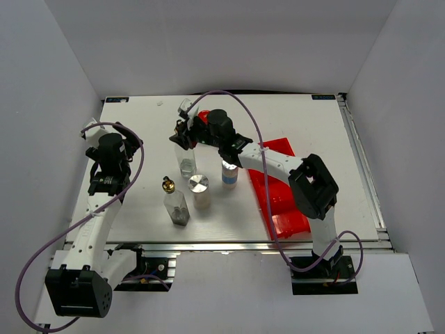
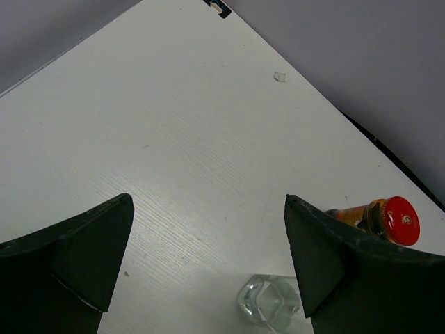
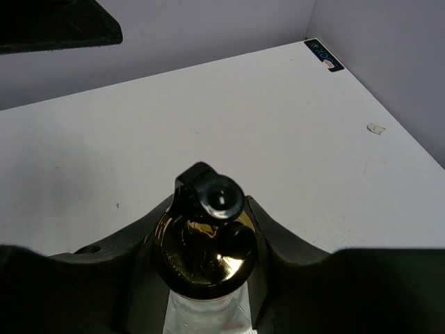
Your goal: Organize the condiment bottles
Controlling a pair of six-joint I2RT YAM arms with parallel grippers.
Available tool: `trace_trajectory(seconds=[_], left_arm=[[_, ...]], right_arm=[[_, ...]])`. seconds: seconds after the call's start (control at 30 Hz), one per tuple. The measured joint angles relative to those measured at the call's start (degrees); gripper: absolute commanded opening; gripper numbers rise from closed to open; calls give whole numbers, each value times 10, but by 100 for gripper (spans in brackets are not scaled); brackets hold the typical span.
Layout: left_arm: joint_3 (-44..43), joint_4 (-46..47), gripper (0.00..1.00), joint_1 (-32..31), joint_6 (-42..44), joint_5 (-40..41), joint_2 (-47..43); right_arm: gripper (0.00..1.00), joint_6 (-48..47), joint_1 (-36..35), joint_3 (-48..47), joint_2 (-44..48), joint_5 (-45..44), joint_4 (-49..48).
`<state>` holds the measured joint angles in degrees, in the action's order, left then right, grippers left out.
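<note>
The robot's right gripper will put the clear glass bottle down in the rear compartment of the red plastic bin (image 1: pixel 275 153).
My right gripper (image 1: pixel 184 132) (image 3: pixel 208 240) is shut on the gold stopper (image 3: pixel 205 261) of a clear glass bottle (image 1: pixel 186 167), at the table's middle back. I cannot tell whether the bottle rests on the table. Its glass base shows in the left wrist view (image 2: pixel 268 303). A red-lidded dark jar (image 1: pixel 203 118) (image 2: pixel 389 219) stands just behind that gripper, partly hidden. A second glass bottle with a gold stopper (image 1: pixel 175 203) stands nearer the front, with a silver-topped shaker (image 1: pixel 200 189) beside it and another shaker (image 1: pixel 229 171) further right. My left gripper (image 1: pixel 118 142) (image 2: pixel 208 236) is open and empty at the left. No grey-lidded jar shows.
A long red plastic bin (image 1: pixel 278 191) lies on the right half of the table, partly under my right arm. Grey walls close in the table (image 1: pixel 313 118) on the left, back and right. A small sticker (image 2: pixel 219 7) marks the far corner.
</note>
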<state>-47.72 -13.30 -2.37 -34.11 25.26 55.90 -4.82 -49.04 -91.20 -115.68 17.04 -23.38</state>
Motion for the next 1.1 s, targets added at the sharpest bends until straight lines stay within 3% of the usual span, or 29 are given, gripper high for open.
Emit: trace_trajectory(seconds=[0.13, 0.3, 0.5, 0.73, 0.9, 1.1], left_arm=[[0, 0, 98, 0, 0, 0, -1], [0, 0, 98, 0, 0, 1, -2], [0, -2, 98, 0, 0, 3, -3], [-5, -12, 98, 0, -3, 14, -15], [-17, -15, 98, 0, -2, 28, -31], [-35, -17, 98, 0, 0, 45, -33]], right_arm=[[0, -3, 0, -9, 0, 3, 17], [0, -9, 0, -53, -6, 13, 67], [0, -24, 0, -199, -32, 17, 140], [0, -43, 12, -321, -27, -42, 182], [0, -46, 58, -325, 11, -83, 226], [0, -45, 163, -307, 83, -115, 288]])
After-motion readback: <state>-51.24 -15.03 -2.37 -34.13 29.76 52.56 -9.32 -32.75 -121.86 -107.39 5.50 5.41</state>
